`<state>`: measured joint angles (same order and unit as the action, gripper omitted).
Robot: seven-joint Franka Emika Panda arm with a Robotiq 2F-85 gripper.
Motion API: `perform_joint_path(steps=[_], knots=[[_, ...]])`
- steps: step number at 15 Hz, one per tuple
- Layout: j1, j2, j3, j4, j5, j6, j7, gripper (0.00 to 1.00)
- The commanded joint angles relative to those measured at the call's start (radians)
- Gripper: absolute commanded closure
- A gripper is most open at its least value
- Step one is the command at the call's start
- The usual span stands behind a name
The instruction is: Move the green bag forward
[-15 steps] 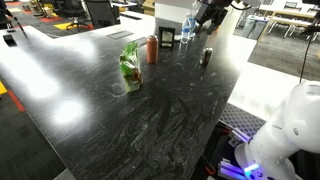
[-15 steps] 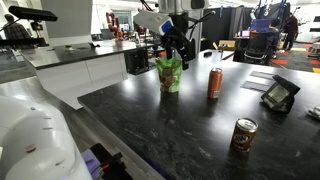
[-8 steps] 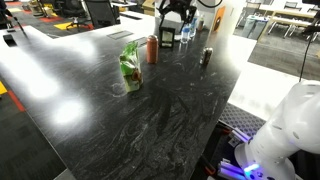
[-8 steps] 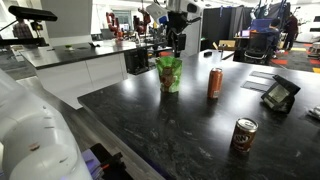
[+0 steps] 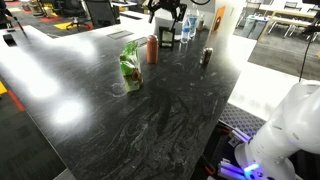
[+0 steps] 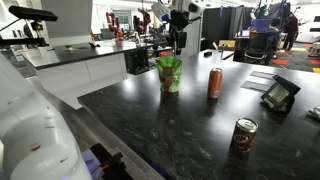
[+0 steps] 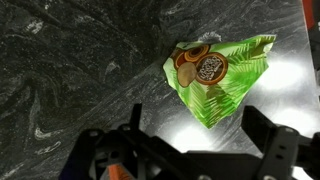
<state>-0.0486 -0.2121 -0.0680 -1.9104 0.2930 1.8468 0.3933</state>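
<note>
I will next lower my gripper to the top of the green bag [image 5: 131, 46] [image 7: 222, 103] and close it there, so it can move the bag forward.
The green bag [image 5: 130, 65] stands upright on the black marbled table and also shows in an exterior view [image 6: 169, 72]. In the wrist view the green bag [image 7: 215, 75] lies just ahead of my gripper [image 7: 198, 124], whose two dark fingers [image 7: 135, 118] are spread wide with nothing between them. In both exterior views my gripper [image 5: 165, 12] [image 6: 178, 35] hangs in the air above and behind the bag, not touching it.
A red-brown can [image 5: 152, 48] [image 6: 214, 82] stands near the bag. A clear water bottle [image 5: 187, 31] and a dark can [image 5: 206, 56] stand further back. Another can [image 6: 243, 134] and a small stand [image 6: 278, 95] sit on the table [image 5: 150, 120].
My gripper has moved sideways across the back of the table, from near the water bottle toward the green bag, staying open. The bag has not moved.
</note>
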Motion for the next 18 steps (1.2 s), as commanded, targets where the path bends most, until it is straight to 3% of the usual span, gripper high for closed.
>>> perform_joint_path(steps=[1, 8, 18], knots=[[-0.010, 0.034, 0.022, 0.028, 0.008, 0.037, 0.072, 0.00], [0.007, 0.104, 0.049, 0.091, 0.062, 0.028, 0.221, 0.00], [0.028, 0.294, 0.053, 0.197, 0.113, 0.164, 0.295, 0.00]])
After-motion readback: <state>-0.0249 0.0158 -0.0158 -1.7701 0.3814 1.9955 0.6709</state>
